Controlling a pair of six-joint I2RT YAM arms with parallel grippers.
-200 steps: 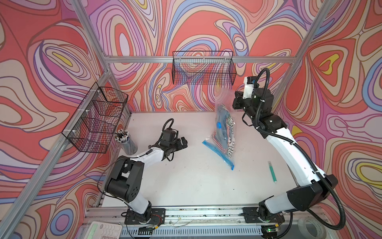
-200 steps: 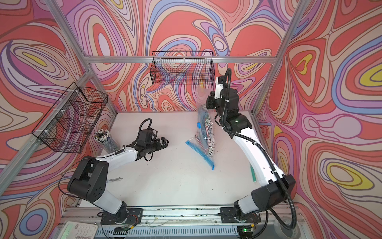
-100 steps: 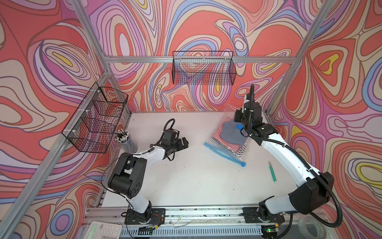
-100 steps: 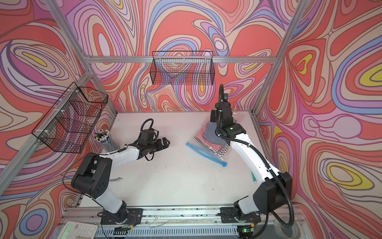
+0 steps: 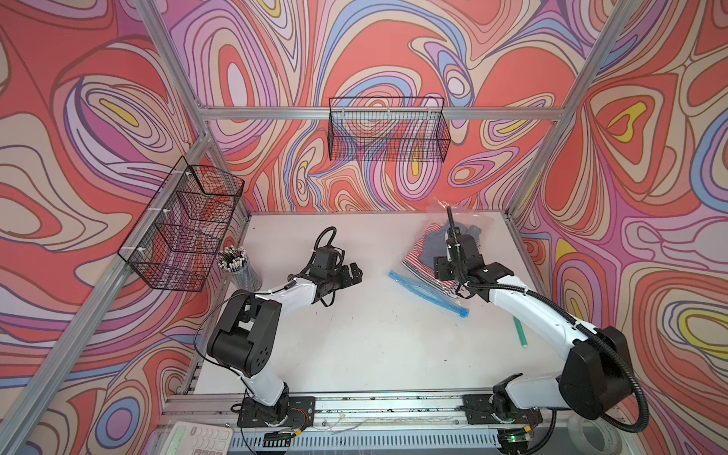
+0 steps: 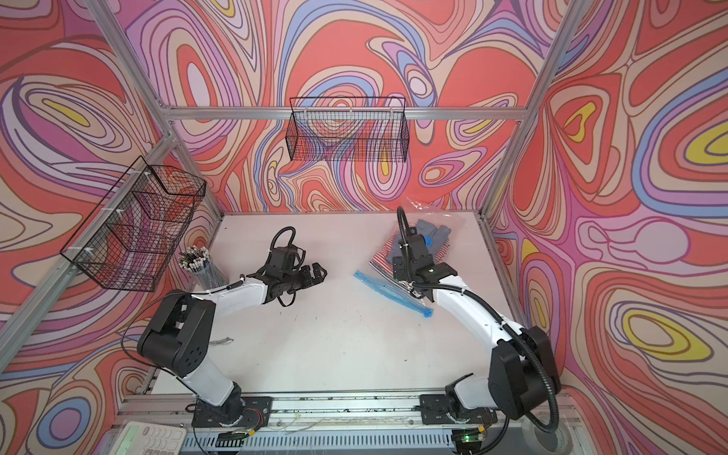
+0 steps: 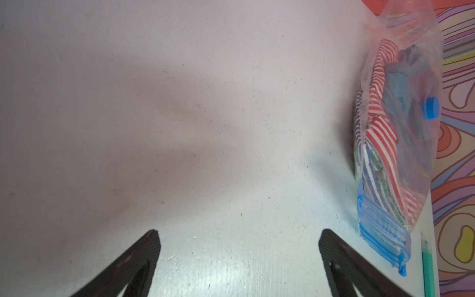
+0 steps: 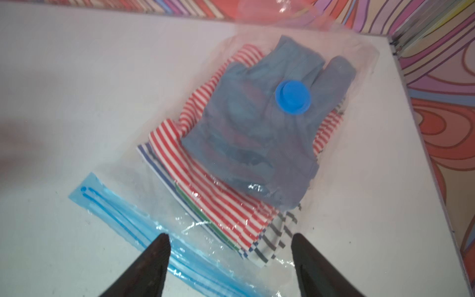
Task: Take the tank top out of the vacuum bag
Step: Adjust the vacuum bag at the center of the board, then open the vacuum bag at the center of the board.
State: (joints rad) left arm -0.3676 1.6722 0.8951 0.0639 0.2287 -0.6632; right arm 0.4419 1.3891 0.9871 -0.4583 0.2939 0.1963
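Next, my right gripper will go to the vacuum bag's light-blue zip strip (image 5: 433,296) (image 8: 198,267) and close around its middle, because the bag opens there.
The vacuum bag (image 8: 144,218) lies flat on the white table at the back right, also seen in both top views (image 5: 427,289) (image 6: 388,289) and in the left wrist view (image 7: 401,154). Its light-blue zip strip (image 8: 115,213) faces the table's middle. The round blue valve cap (image 8: 293,96) is on top. Inside, a grey-blue sleeveless piece, the tank top (image 8: 257,144), rests on red-and-white striped cloth (image 8: 205,200). My right gripper (image 8: 230,240) hovers open just above the bag's zip end, holding nothing. My left gripper (image 7: 239,237) (image 5: 352,273) is open over bare table, left of the bag.
A cup of pens (image 5: 240,268) stands at the table's left edge under a wire basket (image 5: 185,228). Another wire basket (image 5: 388,134) hangs on the back wall. A green marker (image 5: 520,333) lies near the right edge. A calculator (image 5: 201,439) sits by the front rail.
My right gripper came down from holding the bag hanging in the air, laid it flat on the table and opened off it. The left arm has barely moved.
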